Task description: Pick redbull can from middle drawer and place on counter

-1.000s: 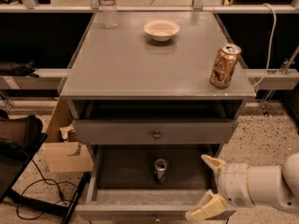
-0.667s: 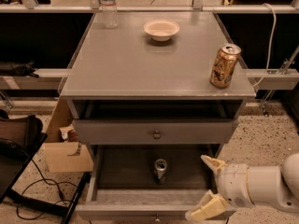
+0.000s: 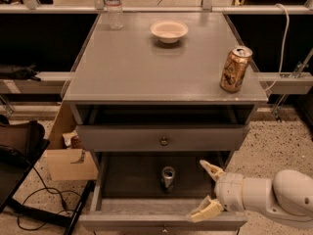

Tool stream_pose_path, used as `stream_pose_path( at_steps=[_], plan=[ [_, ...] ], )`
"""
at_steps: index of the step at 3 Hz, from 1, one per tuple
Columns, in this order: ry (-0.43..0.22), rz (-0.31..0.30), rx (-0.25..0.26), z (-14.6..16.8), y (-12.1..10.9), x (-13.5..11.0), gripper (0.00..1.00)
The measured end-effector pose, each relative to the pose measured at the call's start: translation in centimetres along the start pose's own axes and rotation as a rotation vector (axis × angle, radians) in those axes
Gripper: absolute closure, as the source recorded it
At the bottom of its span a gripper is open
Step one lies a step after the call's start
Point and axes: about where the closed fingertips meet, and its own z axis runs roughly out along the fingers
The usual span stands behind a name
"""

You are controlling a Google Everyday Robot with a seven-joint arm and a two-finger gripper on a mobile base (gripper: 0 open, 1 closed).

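Observation:
The robot's gripper will next move to the redbull can's upper part (image 3: 168, 173) in the open middle drawer and close there.
The redbull can (image 3: 168, 177) stands upright on the dark floor of the open middle drawer (image 3: 161, 221), near its centre. My gripper (image 3: 205, 190) is at the lower right, over the drawer's right front part, to the right of the can and apart from it. Its two cream fingers are spread open and hold nothing. The grey counter (image 3: 146, 67) tops the cabinet above.
A gold-orange can (image 3: 234, 69) stands at the counter's right front corner. A white bowl (image 3: 169, 31) and a clear bottle (image 3: 113, 6) stand at the back. The top drawer (image 3: 164, 138) with its knob is slightly open. A cardboard box (image 3: 68, 155) and cables lie on the floor at left.

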Motion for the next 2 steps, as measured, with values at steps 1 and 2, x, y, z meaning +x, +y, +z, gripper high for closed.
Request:
stream_pose_path(
  at_steps=[1,2],
  plan=[
    [-0.108,-0.050,-0.020,3.4,-2.3,2.2,0.00],
    [-0.170,-0.043,-0.064,7.5,-2.9,4.9,0.00]
  ],
)
